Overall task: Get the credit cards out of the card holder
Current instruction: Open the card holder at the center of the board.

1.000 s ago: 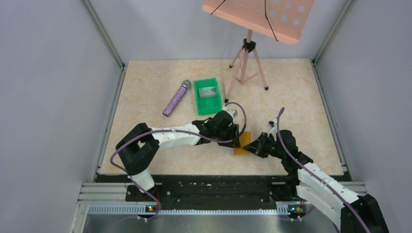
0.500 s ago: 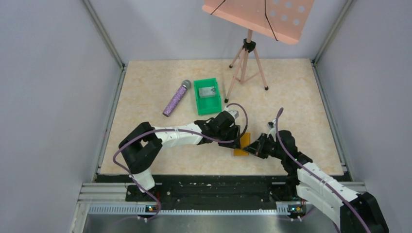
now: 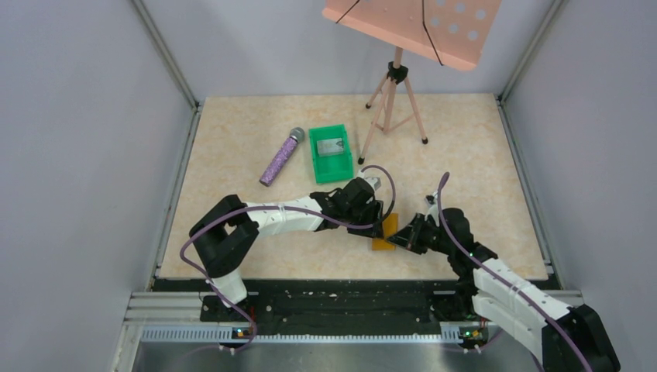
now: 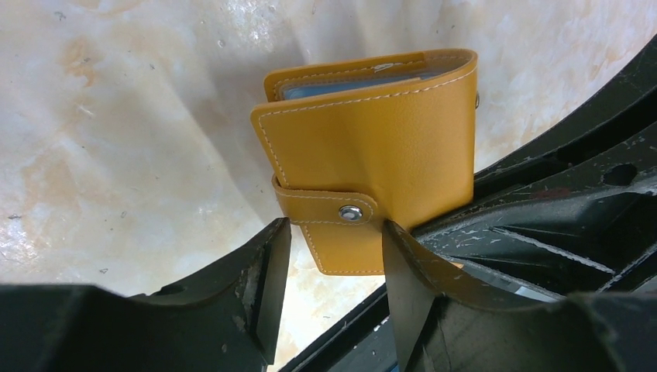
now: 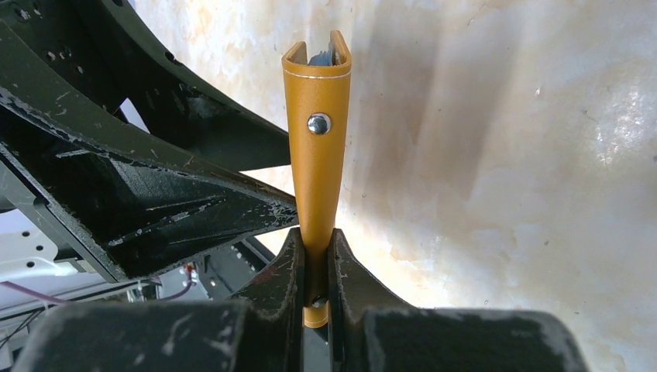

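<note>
The button on the clasp tab holds the card holder shut, so next my left gripper pinches the clasp tab [image 4: 316, 208] next to that button and peels the clasp tab open.
The tan-brown card holder [image 3: 385, 231] is closed, its clasp tab snapped. It stands on edge near the table's front middle. My right gripper [image 3: 404, 235] is shut on its lower edge, seen edge-on in the right wrist view [image 5: 316, 155], where that gripper [image 5: 315, 256] pinches it. My left gripper [image 3: 378, 220] is open; in the left wrist view its fingers [image 4: 333, 248] straddle the clasp tab of the holder [image 4: 380, 147] without clamping it. Pale blue pockets [image 4: 349, 84] peek out at the top edge. No credit card shows in the holder. One silvery-grey card [image 3: 331, 145] lies in the green bin.
A green plastic bin [image 3: 320, 165] stands behind the arms. A purple glitter microphone [image 3: 280, 156] lies to its left. A pink music stand on a tripod [image 3: 397, 105] stands at the back right. Grey walls enclose the table.
The right gripper and the card holder have shifted slightly left toward the left gripper. The left arm has barely moved.
</note>
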